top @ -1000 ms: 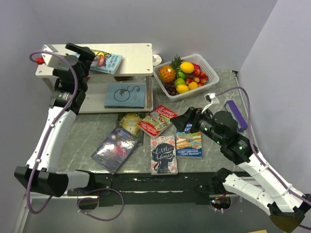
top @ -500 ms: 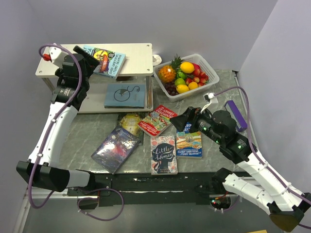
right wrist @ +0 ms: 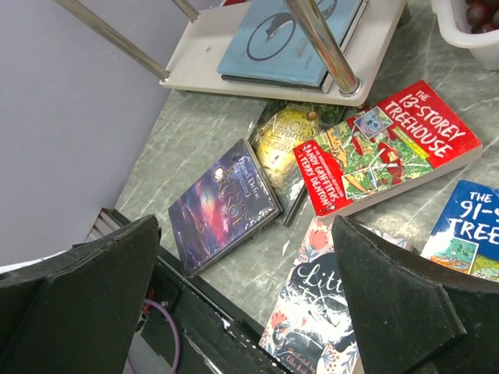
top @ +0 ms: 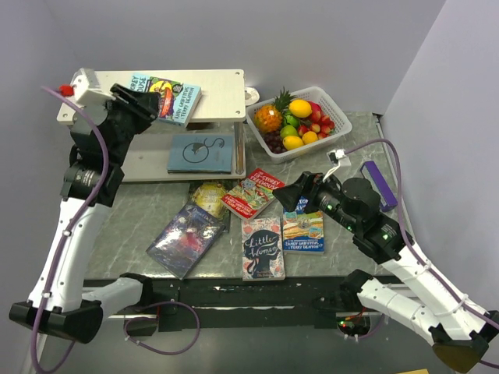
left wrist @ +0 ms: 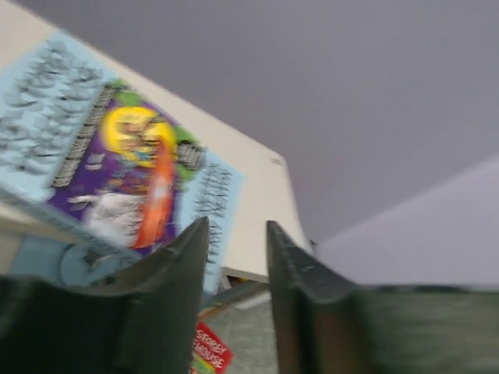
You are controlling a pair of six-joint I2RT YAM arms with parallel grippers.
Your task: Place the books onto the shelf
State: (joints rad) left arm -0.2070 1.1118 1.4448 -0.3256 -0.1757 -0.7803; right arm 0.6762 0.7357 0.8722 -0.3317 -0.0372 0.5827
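Observation:
The robot's right gripper should close on the middle of the page edge [top: 282, 253] of the Little Women book, on the side toward the blue Treehouse book.
One pale blue book [top: 168, 98] lies tilted on the top board of the shelf [top: 214, 87], and another [top: 201, 152] lies flat on the lower tier. My left gripper [top: 145, 100] hovers at the top book's left end, its jaws partly narrowed, with nothing between them. In the left wrist view that book [left wrist: 117, 160] shows beyond the left gripper [left wrist: 238, 234]. On the table lie the red Treehouse [top: 253, 192], green-gold [top: 209, 195], galaxy [top: 185, 238], Little Women [top: 263, 248] and blue Treehouse [top: 304, 227] books. My right gripper [top: 292, 195] hangs wide open above them.
A white basket [top: 334, 121] of fruit stands right of the shelf. A small purple box [top: 380, 183] lies at the right, beyond my right arm. The shelf's metal leg [right wrist: 323, 43] rises close to the red book [right wrist: 386, 148].
My left gripper has drawn back left off the top book and its jaws have narrowed. The book has turned a little on the board. The right arm has not moved.

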